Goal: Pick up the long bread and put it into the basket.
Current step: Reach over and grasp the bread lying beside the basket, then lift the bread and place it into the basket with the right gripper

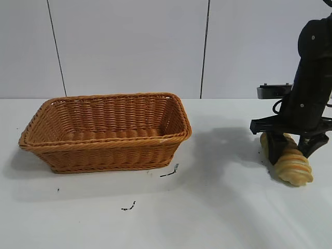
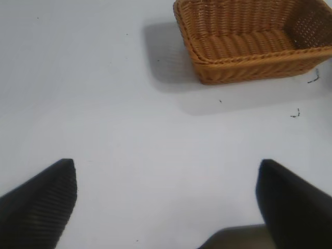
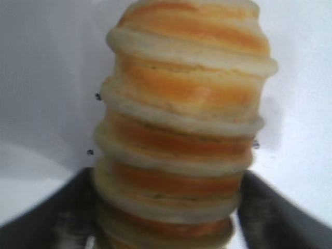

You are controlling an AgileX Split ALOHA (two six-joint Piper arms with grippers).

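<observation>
The long bread will leave my right gripper lengthwise in the middle of the wicker basket point(image 1: 101, 124), clear of the basket's front rim, as I let go of it there.
The long bread point(image 1: 290, 161) lies on the white table at the far right, tan-yellow with orange-brown ridges. My right gripper point(image 1: 293, 150) reaches down over it, with a black finger on each side of the loaf. In the right wrist view the bread point(image 3: 181, 119) fills the middle of the frame and both fingers point(image 3: 67, 212) stand open around it. The wicker basket point(image 1: 104, 155) stands empty at the left of the table, well apart from the bread. It also shows in the left wrist view point(image 2: 249, 65). My left gripper point(image 2: 166, 202) is open and empty over bare table, out of the exterior view.
Small black marks point(image 1: 169, 171) lie on the table in front of the basket, with another mark point(image 1: 128, 207) nearer the front. A dark camera is mounted on the right arm. A pale panelled wall closes the back.
</observation>
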